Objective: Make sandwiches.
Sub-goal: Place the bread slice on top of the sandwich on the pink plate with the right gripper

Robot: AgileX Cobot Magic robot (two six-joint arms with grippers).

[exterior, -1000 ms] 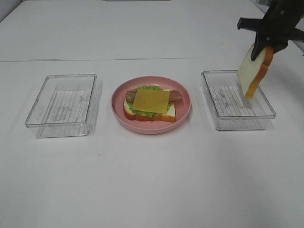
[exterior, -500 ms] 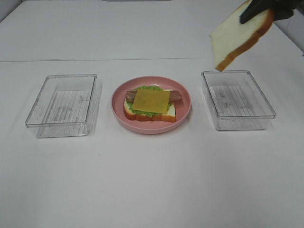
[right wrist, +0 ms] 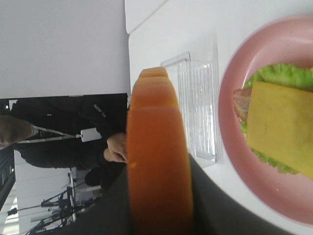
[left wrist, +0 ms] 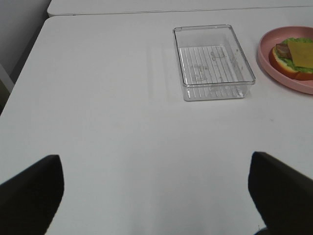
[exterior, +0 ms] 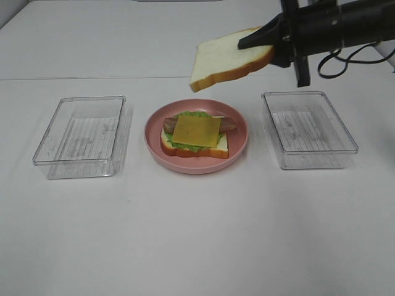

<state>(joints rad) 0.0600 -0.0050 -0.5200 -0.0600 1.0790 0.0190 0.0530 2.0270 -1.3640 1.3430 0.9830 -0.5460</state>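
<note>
The sandwich on the pink plate is still to be closed. My right gripper needs to let go of the second bread slice on the yellow cheese square [exterior: 197, 126] [right wrist: 284, 123] to close it.
An open sandwich [exterior: 196, 137] lies on the round pink plate [exterior: 153, 140]: a bread slice with lettuce, bacon and a yellow cheese square [exterior: 196, 131] on top. My right gripper [exterior: 262, 42] is shut on a second bread slice [exterior: 225, 58] and holds it nearly flat in the air, above and behind the plate's right part. In the right wrist view the slice's orange crust [right wrist: 157, 161] fills the middle, with the cheese [right wrist: 281, 127] beyond it. My left gripper [left wrist: 156, 205] is open and empty over bare table, its fingers [left wrist: 29, 196] wide apart; it is out of the high view.
A clear plastic tray [exterior: 80, 137] stands left of the plate and another [exterior: 308, 129] right of it. The left wrist view shows the left tray [left wrist: 213, 62] and the plate's edge [left wrist: 266, 46]. A person shows in the right wrist view's background [right wrist: 54, 132].
My right gripper has carried the bread slice up from the right tray and leftward, turning it from hanging upright to nearly flat, close to above the plate.
</note>
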